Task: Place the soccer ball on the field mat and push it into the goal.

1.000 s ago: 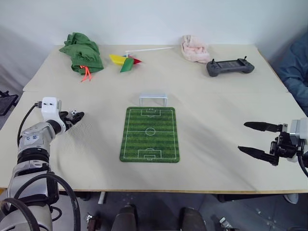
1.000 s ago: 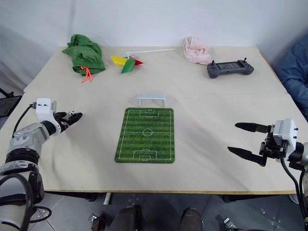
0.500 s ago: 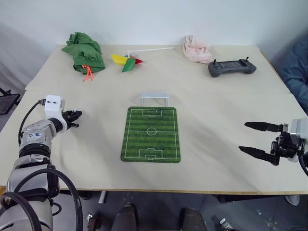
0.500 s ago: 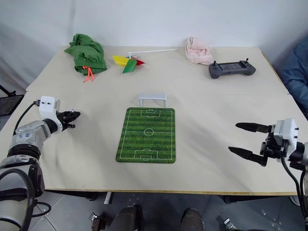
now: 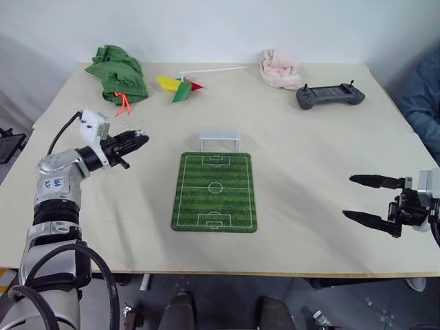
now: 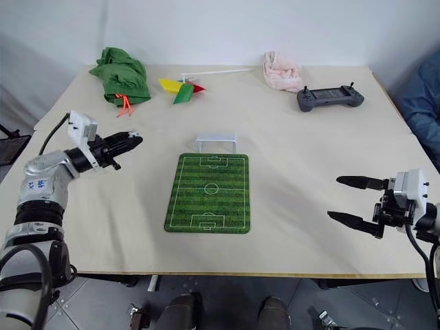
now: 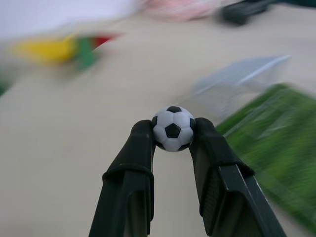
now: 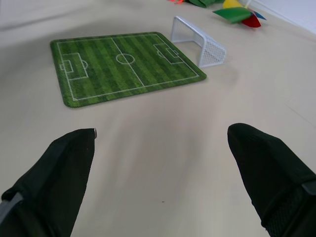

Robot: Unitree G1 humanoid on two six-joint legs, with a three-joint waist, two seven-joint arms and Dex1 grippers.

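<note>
I will use my left gripper to release the soccer ball, facing the goal, on the field mat's near penalty box line (image 5: 214, 212).
The tiny black-and-white soccer ball (image 7: 173, 129) is pinched between the two black fingers of my left gripper (image 5: 139, 139), which is raised above the table to the left of the goal and pointing toward it. The green striped field mat (image 5: 215, 190) lies flat at the table's middle. The light grey goal (image 5: 220, 142) stands just beyond the mat's far short edge. My right gripper (image 5: 362, 199) hovers open near the table's right front edge, well to the right of the mat, with nothing between its fingers (image 8: 64, 163).
Along the table's far side lie a green cloth bag (image 5: 118, 72), a colourful pinwheel (image 5: 180, 87), a pink cloth (image 5: 279, 69) and a dark handheld controller (image 5: 329, 95). A person's blue sleeve (image 5: 423, 96) shows at the right edge.
My left gripper closed on the soccer ball at the table's left side, then rose and swung right toward the goal with the ball in it. The right arm stayed put.
</note>
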